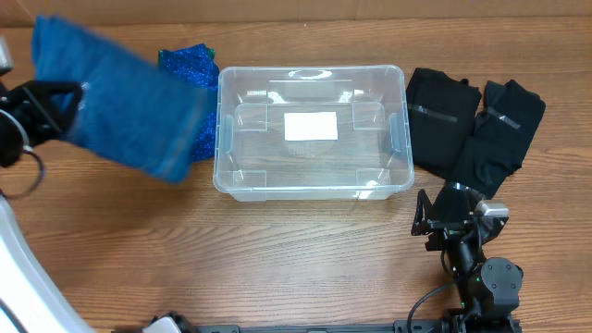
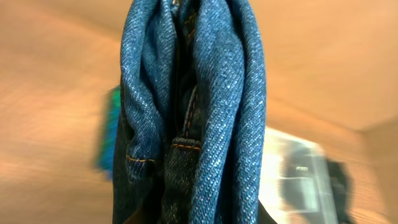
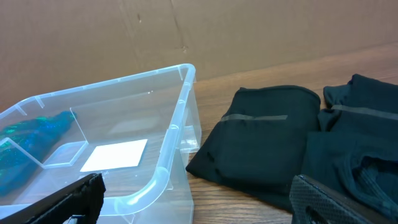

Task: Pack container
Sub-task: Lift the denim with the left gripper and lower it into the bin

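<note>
The robot's left gripper needs to release the folded blue jeans on the middle of the clear container's bottom [image 1: 317, 144], covering the container's white label.
The clear container [image 1: 313, 129] sits mid-table with nothing inside but its white label [image 1: 310, 125]; it also shows in the right wrist view [image 3: 158, 180]. My left gripper [image 1: 51, 104] is shut on folded blue jeans [image 1: 125, 106] and holds them in the air left of the container. In the left wrist view the jeans [image 2: 193, 112] fill the middle of the frame and hide the fingers. My right gripper [image 1: 453, 217] is open and empty, low near the container's front right corner. Its fingers [image 3: 199, 205] frame that corner.
A blue-green patterned cloth [image 1: 190, 63] lies behind the jeans, left of the container. Two folded black garments [image 1: 444, 116] [image 1: 499, 134] lie right of the container; they also show in the right wrist view [image 3: 267, 137]. A cardboard wall stands behind the table.
</note>
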`<state>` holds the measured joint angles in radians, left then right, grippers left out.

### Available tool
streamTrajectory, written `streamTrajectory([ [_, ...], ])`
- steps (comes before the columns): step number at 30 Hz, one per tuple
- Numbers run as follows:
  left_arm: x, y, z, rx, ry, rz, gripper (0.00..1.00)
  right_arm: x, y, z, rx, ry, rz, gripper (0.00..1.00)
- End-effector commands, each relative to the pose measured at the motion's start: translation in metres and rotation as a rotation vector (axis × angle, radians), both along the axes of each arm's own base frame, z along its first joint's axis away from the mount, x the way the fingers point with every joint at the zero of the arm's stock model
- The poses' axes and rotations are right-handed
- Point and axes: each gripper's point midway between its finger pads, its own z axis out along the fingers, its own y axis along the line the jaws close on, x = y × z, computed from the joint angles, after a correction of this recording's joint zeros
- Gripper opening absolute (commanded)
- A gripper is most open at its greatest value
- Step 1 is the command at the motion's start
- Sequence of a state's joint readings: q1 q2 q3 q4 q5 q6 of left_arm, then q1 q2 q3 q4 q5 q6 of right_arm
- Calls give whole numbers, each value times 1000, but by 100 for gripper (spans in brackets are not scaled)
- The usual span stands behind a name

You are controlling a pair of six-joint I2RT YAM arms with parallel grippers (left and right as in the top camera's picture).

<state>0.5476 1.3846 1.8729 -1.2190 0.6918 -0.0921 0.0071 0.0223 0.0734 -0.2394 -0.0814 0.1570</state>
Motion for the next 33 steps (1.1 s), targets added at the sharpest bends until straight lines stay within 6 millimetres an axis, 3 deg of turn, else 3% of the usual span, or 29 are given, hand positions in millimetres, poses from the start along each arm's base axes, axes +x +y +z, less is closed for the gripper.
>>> streamTrajectory([
  [1,-22,-63,55,-189,-105,-28,4,0,0,2,4,-9,-1,100],
  [5,-21,-87,64,-256,-91,70,4,0,0,2,5,-9,-1,100],
  [9,-8,-114,46,-343,2,167,4,0,0,2,4,-8,-1,100],
  [11,5,-131,31,-345,42,188,4,0,0,2,4,-9,-1,100],
  [17,59,-224,-23,-369,135,112,4,0,0,2,4,-9,-1,100],
  [20,77,-258,-58,-397,213,132,4,0,0,2,4,-9,-1,100],
  [27,97,-301,-144,-371,401,231,4,0,0,2,4,-9,-1,100],
  [30,99,-303,-177,-308,453,283,4,0,0,2,4,-8,-1,100],
  [33,97,-300,-190,-275,484,297,4,0,0,2,4,-8,-1,100],
])
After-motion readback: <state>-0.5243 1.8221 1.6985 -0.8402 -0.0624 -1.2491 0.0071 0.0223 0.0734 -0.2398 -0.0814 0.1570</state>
